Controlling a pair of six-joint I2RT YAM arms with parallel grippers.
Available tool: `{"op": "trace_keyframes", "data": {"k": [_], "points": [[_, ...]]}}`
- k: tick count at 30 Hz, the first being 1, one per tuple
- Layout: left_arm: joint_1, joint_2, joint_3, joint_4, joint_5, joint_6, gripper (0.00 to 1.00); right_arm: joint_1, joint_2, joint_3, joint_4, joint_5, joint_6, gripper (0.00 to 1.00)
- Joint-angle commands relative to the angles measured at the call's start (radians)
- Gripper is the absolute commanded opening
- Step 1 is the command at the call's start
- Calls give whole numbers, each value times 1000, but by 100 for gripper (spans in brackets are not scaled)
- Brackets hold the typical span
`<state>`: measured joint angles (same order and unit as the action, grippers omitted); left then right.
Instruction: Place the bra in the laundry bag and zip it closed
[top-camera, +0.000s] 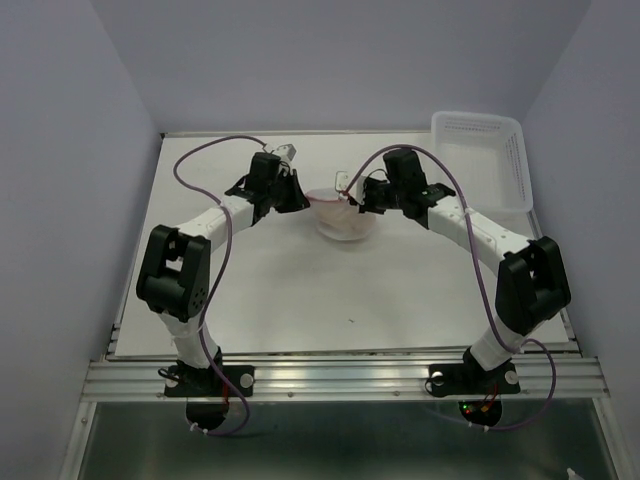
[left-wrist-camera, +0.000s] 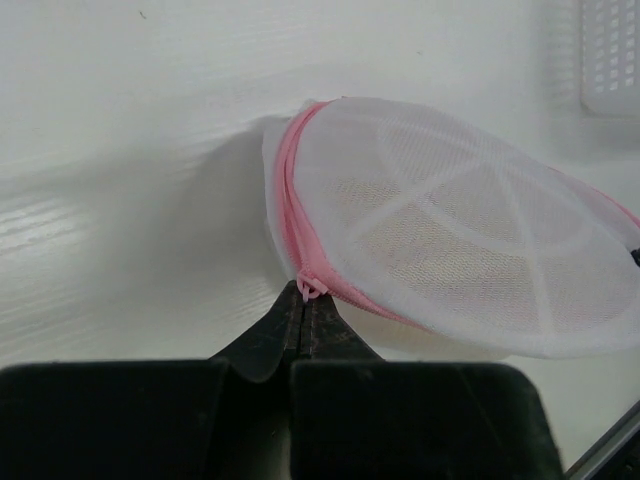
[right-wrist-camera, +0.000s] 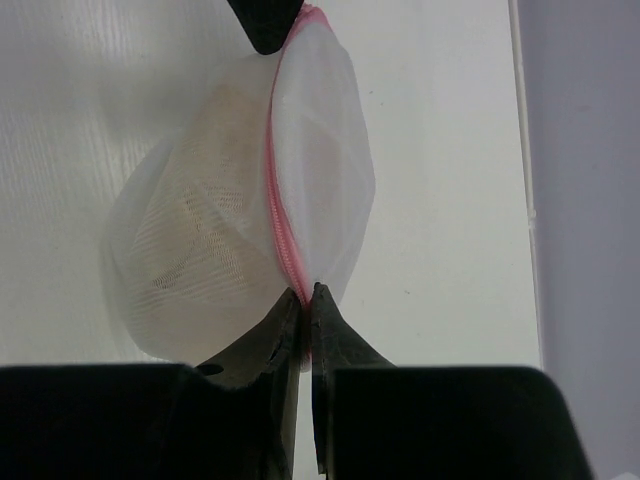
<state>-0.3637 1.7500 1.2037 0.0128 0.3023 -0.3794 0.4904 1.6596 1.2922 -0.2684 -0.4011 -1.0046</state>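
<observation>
With the seam taut between my grippers and the zipper open past the pull, my left gripper next moves toward my right gripper before my right gripper retakes the seam (left-wrist-camera: 385, 313) closer to the pull.
The laundry bag (top-camera: 345, 215), a round white mesh pouch with a pink zipper edge, hangs between my two grippers at the table's far middle. My left gripper (top-camera: 305, 197) is shut on the pink edge, right at the small zipper pull (left-wrist-camera: 311, 290), as the left wrist view (left-wrist-camera: 305, 296) shows. My right gripper (right-wrist-camera: 308, 296) is shut on the zipper seam (right-wrist-camera: 280, 220) on the opposite side of the bag (right-wrist-camera: 200, 240). A peach-beige tint, the bra (right-wrist-camera: 215, 225), shows faintly through the mesh (left-wrist-camera: 450, 220). The left gripper's fingertips (right-wrist-camera: 268, 25) show at the top of the right wrist view.
A rigid white perforated basket (top-camera: 480, 150) stands at the back right corner, its edge also in the left wrist view (left-wrist-camera: 610, 55). Purple cables loop over both arms. The white table (top-camera: 350, 290) is bounded by grey walls on three sides.
</observation>
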Motion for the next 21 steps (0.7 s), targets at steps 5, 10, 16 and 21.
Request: {"op": "trace_keyframes", "data": {"k": [5,10,16,21], "points": [[-42,-59,62,27,11,48,0,-36,9,64,61,-17,214,78],[-115,-99,95,1,20,22,0,-36,-18,108,47,-140,322,100],[-198,-118,157,-103,-106,-52,0,10,-126,41,51,-185,290,100],[-210,-121,158,-155,-183,-105,0,50,-124,22,47,-99,290,100]]}}
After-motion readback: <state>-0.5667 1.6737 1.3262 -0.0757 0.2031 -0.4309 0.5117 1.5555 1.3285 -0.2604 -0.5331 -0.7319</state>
